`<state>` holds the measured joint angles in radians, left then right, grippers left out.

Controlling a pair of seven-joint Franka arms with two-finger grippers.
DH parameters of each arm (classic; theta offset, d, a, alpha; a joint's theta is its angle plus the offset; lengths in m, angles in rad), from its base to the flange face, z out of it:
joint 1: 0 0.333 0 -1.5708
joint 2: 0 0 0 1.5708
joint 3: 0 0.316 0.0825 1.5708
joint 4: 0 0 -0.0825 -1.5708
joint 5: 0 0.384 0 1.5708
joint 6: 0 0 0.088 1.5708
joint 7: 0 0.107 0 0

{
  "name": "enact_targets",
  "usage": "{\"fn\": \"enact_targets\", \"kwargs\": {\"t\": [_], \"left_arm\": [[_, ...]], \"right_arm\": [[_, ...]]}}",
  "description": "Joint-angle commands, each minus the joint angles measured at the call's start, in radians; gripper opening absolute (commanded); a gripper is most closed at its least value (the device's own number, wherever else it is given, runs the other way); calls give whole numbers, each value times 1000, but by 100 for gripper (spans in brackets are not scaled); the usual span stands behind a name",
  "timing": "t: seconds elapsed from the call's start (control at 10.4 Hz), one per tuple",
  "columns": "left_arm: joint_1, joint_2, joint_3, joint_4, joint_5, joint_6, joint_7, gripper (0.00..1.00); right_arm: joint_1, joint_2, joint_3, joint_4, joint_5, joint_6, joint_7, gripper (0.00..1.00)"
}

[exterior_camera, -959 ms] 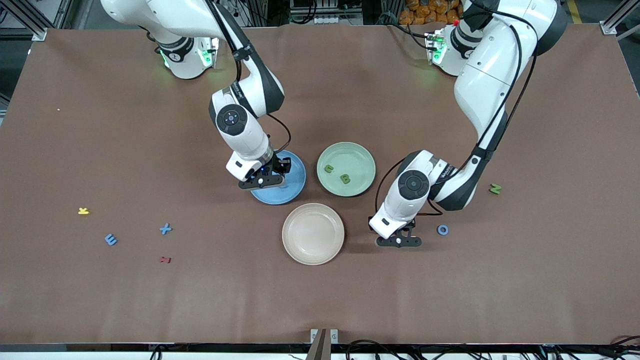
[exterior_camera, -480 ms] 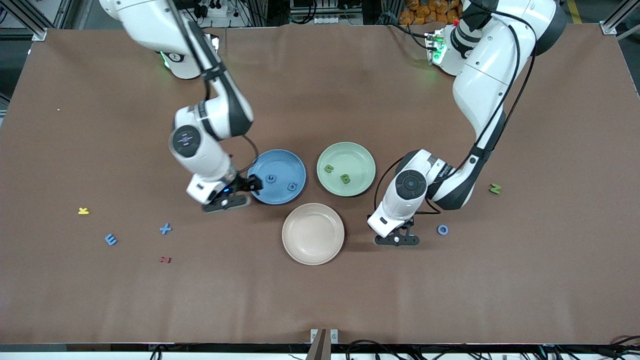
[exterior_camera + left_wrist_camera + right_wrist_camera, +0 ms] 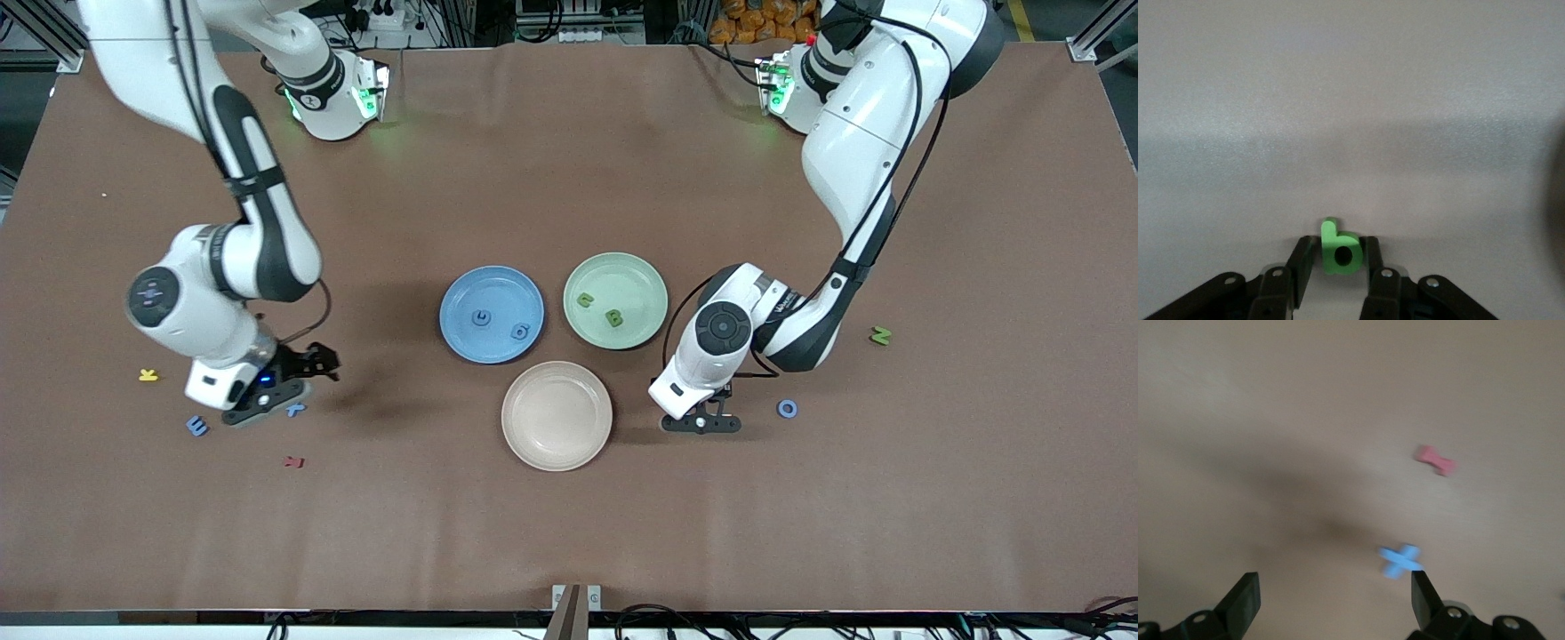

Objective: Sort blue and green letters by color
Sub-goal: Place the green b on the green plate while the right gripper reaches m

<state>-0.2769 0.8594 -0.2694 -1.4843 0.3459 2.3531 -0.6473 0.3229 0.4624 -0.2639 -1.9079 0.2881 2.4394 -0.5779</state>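
My right gripper goes past the blue X next. It should then close on the middle of the blue m (image 3: 197, 426), near the yellow letter.
My right gripper (image 3: 267, 404) is open and empty, low over a blue X (image 3: 295, 410) that it partly hides. In the right wrist view the X (image 3: 1400, 561) lies just by one fingertip of that gripper (image 3: 1333, 590). My left gripper (image 3: 702, 424) is shut on a small green letter b (image 3: 1339, 248), low over the table between the beige plate and a blue O (image 3: 787, 408). The blue plate (image 3: 462, 293) holds two blue letters. The green plate (image 3: 633, 274) holds two green letters. A blue E (image 3: 196, 426) and a green N (image 3: 880, 335) lie on the table.
An empty beige plate (image 3: 556, 415) sits nearer the front camera than the two coloured plates. A yellow letter (image 3: 148, 375) and a dark red letter (image 3: 293, 461) lie near the blue X; the red one also shows in the right wrist view (image 3: 1435, 461).
My right arm swung away from the blue plate toward its own end of the table and now hangs over the blue X. My left gripper shifted only slightly.
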Motion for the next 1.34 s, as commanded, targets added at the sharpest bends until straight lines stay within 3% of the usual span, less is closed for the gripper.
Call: {"fn": "enact_targets", "kwargs": {"t": [0.0, 0.1, 0.48, 0.77, 1.25], "left_arm": [[-2, 1, 6, -1, 15, -31, 9, 10], [-1, 6, 6, 1, 13, -31, 26, 0], [5, -45, -26, 5, -2, -90, 20, 0], [1, -105, -76, 5, -140, -176, 2, 0], [-18, -119, -250, -7, -188, -296, -352, 0]], "right_arm": [[-178, 96, 15, 160, -14, -98, -263, 100], [-226, 122, 17, 202, -12, -120, -323, 100], [-359, 251, 17, 338, -10, -164, -474, 100], [-406, 297, 32, 357, -10, -166, -502, 100], [-400, 352, 32, 405, -6, -152, -502, 100]]}}
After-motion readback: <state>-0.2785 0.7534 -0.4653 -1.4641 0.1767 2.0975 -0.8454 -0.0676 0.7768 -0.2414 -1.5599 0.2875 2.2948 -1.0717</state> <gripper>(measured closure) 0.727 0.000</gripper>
